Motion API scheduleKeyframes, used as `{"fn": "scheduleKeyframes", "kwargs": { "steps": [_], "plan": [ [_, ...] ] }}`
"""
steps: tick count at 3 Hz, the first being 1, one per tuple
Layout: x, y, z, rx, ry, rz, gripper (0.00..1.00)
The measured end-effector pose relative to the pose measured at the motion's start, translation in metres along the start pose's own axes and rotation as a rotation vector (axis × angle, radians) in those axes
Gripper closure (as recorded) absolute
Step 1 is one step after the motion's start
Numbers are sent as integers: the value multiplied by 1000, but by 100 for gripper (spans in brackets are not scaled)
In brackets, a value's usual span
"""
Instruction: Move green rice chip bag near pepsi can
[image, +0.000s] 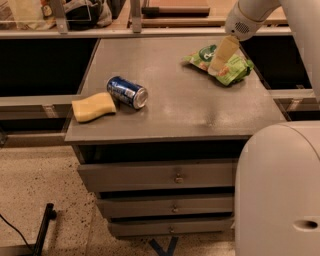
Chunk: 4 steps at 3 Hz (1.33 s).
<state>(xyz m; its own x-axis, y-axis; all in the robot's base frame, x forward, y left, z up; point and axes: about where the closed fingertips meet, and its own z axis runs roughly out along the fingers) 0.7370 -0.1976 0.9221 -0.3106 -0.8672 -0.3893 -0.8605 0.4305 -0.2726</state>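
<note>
The robot will close its gripper on the crinkled middle (222, 70) of the green rice chip bag, as it should carry that bag over to the pepsi can.
The green rice chip bag (231, 67) lies crinkled at the far right of the grey cabinet top (185, 107). The pepsi can (127, 92) lies on its side toward the left, silver end facing right and toward me. My gripper (218, 64) reaches down from the upper right and sits over the middle of the bag, its cream-coloured finger covering part of the bag.
A yellow sponge (93, 107) lies at the left front edge, touching or almost touching the can. The cabinet has several drawers (175, 176) below. My white arm body (280, 190) fills the lower right. A shelf with clutter stands behind.
</note>
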Motion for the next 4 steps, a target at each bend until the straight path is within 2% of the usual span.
{"fn": "scheduleKeyframes", "kwargs": {
  "steps": [1, 2, 4],
  "plan": [
    [10, -11, 23, 14, 0, 101, 0],
    [17, -24, 36, 52, -6, 171, 0],
    [26, -46, 63, 134, -20, 218, 0]
  ]
}}
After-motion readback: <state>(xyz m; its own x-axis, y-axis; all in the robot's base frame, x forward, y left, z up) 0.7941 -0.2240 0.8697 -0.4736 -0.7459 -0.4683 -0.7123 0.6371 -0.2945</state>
